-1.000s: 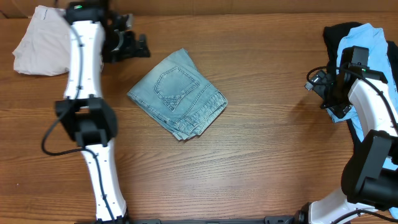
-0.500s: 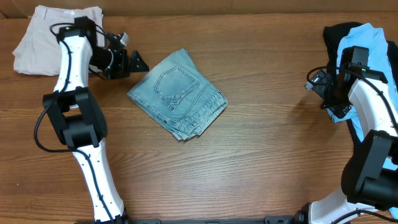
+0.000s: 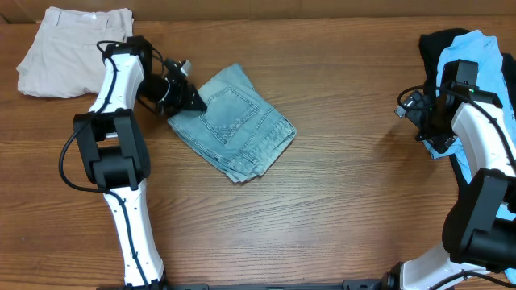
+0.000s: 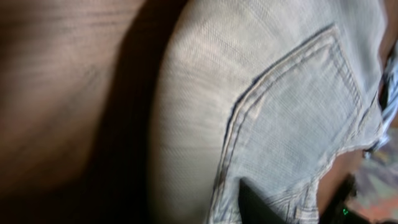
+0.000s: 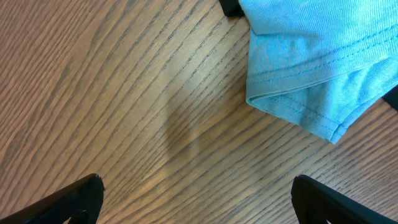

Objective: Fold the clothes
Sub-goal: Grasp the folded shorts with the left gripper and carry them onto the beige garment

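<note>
My left gripper's finger lies on top of the denim shorts' pocket, so I should close and pinch the folded edge (image 4: 186, 143) beside the pocket before lifting the shorts.
Folded light-blue denim shorts (image 3: 238, 125) lie back pocket up at the table's middle left. My left gripper (image 3: 193, 101) sits at their upper-left edge, jaws still closing on the fabric. The left wrist view is filled with the denim shorts (image 4: 280, 93) and their pocket stitching, and one dark finger (image 4: 252, 202) lies on the cloth. My right gripper (image 3: 407, 106) hangs open at the right over bare wood, its fingers (image 5: 81, 199) spread wide, just left of a sky-blue shirt (image 3: 476, 56) whose hem (image 5: 311, 56) lies ahead of it.
Beige shorts (image 3: 64, 48) lie flat at the back left corner. A black garment (image 3: 435, 48) lies under the sky-blue shirt at the back right. The table (image 3: 339, 201) is brown wood.
My left gripper has swung right from beside the beige shorts to the edge of the denim shorts and narrowed from wide open. The right arm has not moved.
</note>
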{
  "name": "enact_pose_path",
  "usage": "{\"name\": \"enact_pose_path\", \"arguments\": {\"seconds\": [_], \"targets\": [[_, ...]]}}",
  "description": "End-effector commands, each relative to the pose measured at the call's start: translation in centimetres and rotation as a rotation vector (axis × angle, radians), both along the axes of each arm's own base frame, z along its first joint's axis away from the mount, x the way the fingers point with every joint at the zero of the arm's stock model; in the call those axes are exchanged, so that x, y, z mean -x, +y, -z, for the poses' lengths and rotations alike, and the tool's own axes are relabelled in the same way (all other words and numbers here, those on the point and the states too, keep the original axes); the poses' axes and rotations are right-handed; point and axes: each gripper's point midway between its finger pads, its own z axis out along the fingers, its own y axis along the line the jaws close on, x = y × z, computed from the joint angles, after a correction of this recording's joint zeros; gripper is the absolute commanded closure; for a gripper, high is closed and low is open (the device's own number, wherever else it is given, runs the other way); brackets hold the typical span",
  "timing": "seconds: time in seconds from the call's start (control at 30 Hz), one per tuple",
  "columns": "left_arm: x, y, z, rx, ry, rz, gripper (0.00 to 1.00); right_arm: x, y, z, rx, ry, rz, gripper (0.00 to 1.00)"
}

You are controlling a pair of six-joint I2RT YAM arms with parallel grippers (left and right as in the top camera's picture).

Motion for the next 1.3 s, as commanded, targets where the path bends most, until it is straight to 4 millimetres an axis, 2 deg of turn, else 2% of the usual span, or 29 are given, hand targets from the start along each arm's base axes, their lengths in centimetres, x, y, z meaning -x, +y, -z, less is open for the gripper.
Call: {"name": "enact_pose_path", "arguments": {"seconds": [0.0, 0.03, 0.17, 0.27, 0.3, 0.33, 0.37, 0.4, 0.6, 0.77, 0.87, 0.93, 1.03, 1.27], "targets": [[1.5, -1.5, 0.0, 0.02, 0.072, 0.014, 0.89, -0.9, -0.2, -1.1, 0.012, -0.035, -0.004, 0.0], [1.9, -1.6, -0.1, 0.019, 0.105, -0.001, 0.96, -0.9, -0.2, -1.1, 0.012, -0.035, -0.004, 0.0], [3.7, -1.9, -0.6, 0.004, 0.299, -0.115, 0.96, -0.9, -0.2, -1.1, 0.012, -0.035, -0.004, 0.0], [4.5, -2.0, -0.9, 0.001, 0.343, -0.12, 0.96, -0.9, -0.2, -1.1, 0.012, -0.035, -0.004, 0.0], [4.5, -2.0, -0.9, -0.002, 0.342, -0.119, 0.93, -0.9, -0.2, -1.1, 0.012, -0.035, -0.004, 0.0], [4.3, -1.8, -0.6, -0.012, 0.328, -0.118, 0.78, -0.9, -0.2, -1.1, 0.012, -0.035, -0.004, 0.0], [4.0, -1.6, -0.3, -0.03, 0.309, -0.116, 0.44, -0.9, -0.2, -1.1, 0.012, -0.035, -0.004, 0.0], [3.6, -1.2, 0.1, -0.055, 0.284, -0.112, 0.0, -0.9, -0.2, -1.1, 0.012, -0.035, -0.004, 0.0], [0.2, 0.8, 2.1, -0.185, 0.106, -0.105, 0.0, -0.9, -0.2, -1.1, 0.012, -0.035, -0.004, 0.0], [-2.7, 0.7, 2.2, -0.177, -0.029, -0.11, 0.0, -0.9, -0.2, -1.1, 0.012, -0.035, -0.004, 0.0], [-3.4, 0.3, 2.1, -0.17, -0.069, -0.093, 0.0, -0.9, -0.2, -1.1, 0.012, -0.035, -0.004, 0.0], [-3.0, -0.6, 1.9, -0.14, -0.086, -0.045, 0.0, -0.9, -0.2, -1.1, 0.012, -0.035, -0.004, 0.0], [-1.5, -2.0, 1.9, -0.109, -0.063, 0.027, 0.0, -0.9, -0.2, -1.1, 0.012, -0.035, -0.004, 0.0], [2.9, -4.2, 3.9, -0.11, 0.06, 0.126, 0.01, -0.9, -0.2, -1.1, 0.012, -0.035, -0.004, 0.0]]}}
